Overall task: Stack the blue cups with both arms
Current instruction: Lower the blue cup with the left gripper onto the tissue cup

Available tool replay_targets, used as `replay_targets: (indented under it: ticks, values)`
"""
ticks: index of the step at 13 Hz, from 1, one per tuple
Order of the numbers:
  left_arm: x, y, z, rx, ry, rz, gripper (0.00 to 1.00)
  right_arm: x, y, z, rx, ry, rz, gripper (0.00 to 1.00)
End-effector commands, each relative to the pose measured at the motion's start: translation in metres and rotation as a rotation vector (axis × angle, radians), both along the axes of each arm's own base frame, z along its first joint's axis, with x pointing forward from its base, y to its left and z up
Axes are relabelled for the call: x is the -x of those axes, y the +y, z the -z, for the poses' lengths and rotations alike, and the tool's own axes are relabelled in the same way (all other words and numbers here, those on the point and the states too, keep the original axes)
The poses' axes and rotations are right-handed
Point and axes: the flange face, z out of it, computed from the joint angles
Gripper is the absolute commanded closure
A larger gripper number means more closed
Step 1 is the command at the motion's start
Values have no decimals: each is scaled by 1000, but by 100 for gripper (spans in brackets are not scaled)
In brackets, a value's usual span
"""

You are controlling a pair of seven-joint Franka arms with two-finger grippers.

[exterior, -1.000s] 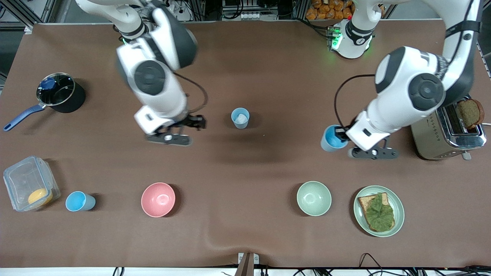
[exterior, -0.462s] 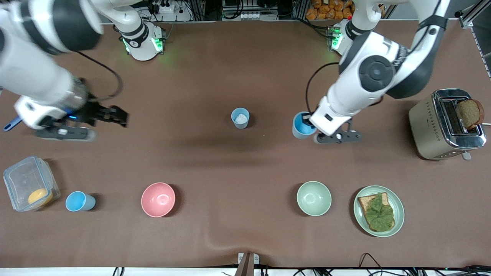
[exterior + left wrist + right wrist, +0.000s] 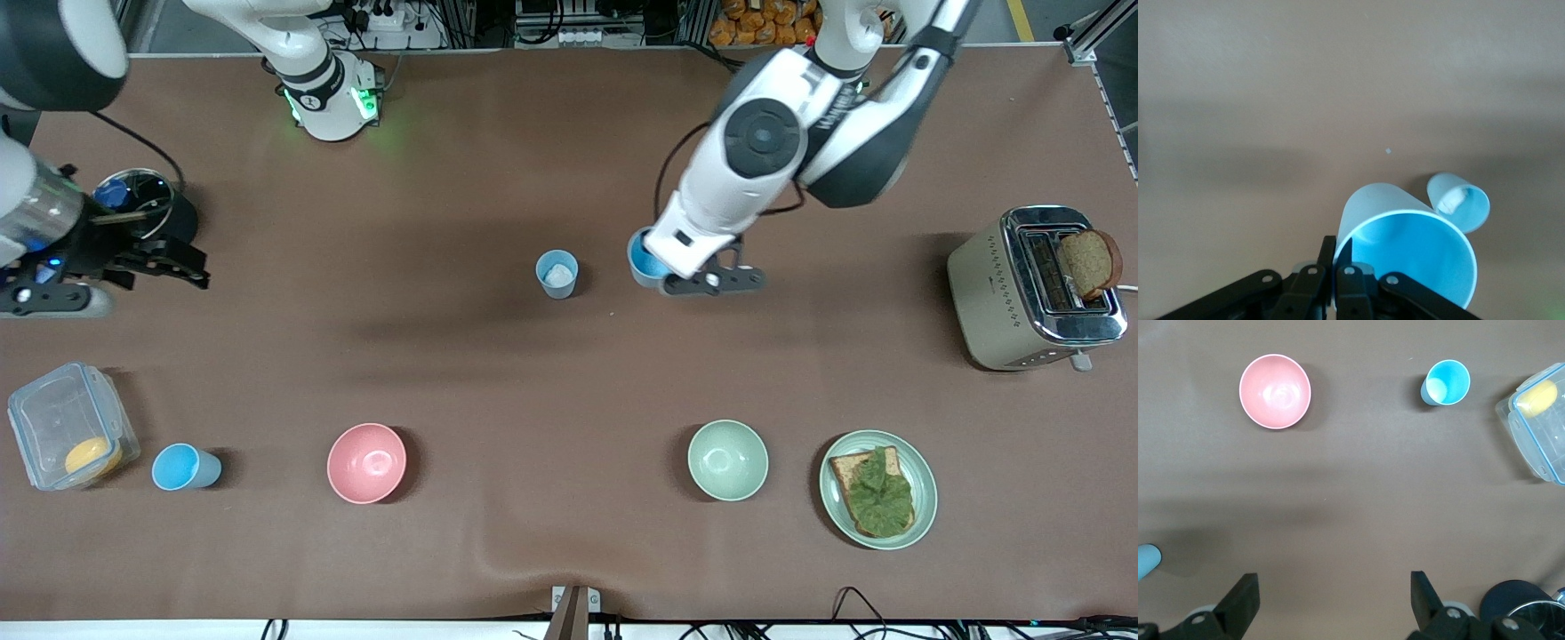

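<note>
Next, my left gripper lowers the blue cup it has into the standing blue cup with the white patch [image 3: 556,268] [image 3: 1462,205] and lets go of it there.
My left gripper [image 3: 655,264] is shut on the rim of a blue cup [image 3: 642,256] and holds it in the air, close beside a second blue cup [image 3: 556,273] with a white patch inside, which stands upright mid-table. In the left wrist view the fingers pinch the wall of the held cup [image 3: 1411,260], and the standing cup [image 3: 1461,203] shows just past it. A third blue cup [image 3: 182,467] stands between the plastic container and the pink bowl; it also shows in the right wrist view [image 3: 1446,382]. My right gripper [image 3: 164,265] is open and empty, over the table beside the pot.
A black pot [image 3: 142,213] with a blue handle is under my right arm. A clear container [image 3: 67,436], a pink bowl [image 3: 366,462], a pale green bowl [image 3: 727,460] and a plate with a sandwich [image 3: 925,498] line the near side. A toaster [image 3: 1031,293] stands at the left arm's end.
My left gripper carried its blue cup toward the middle, up beside the patched cup. My right arm swung away from the middle to the pot at its end of the table.
</note>
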Motion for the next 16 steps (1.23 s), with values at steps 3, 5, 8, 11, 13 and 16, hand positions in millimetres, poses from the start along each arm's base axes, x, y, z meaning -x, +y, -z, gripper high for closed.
replay_targets:
  ticks: [3, 5, 8, 11, 13, 16]
  values:
    - [36, -63, 21, 19, -4, -37, 100, 3, -15, -5, -46, -22, 7, 0]
    - [47, -89, 42, 39, -9, -87, 100, 1, -17, -7, -43, -32, 8, 0]
    - [65, -121, 76, 42, -12, -81, 100, -1, -15, -8, -33, -38, 3, 0]
    - [72, -128, 97, 23, -6, -71, 100, -4, -14, -4, -33, -42, 1, 0]
    - [70, -130, 116, 8, -14, -58, 100, -5, -13, -3, -33, -47, 0, 0]
    - [68, -131, 132, -1, -17, -50, 100, -7, -11, 2, -34, -41, -3, 0]
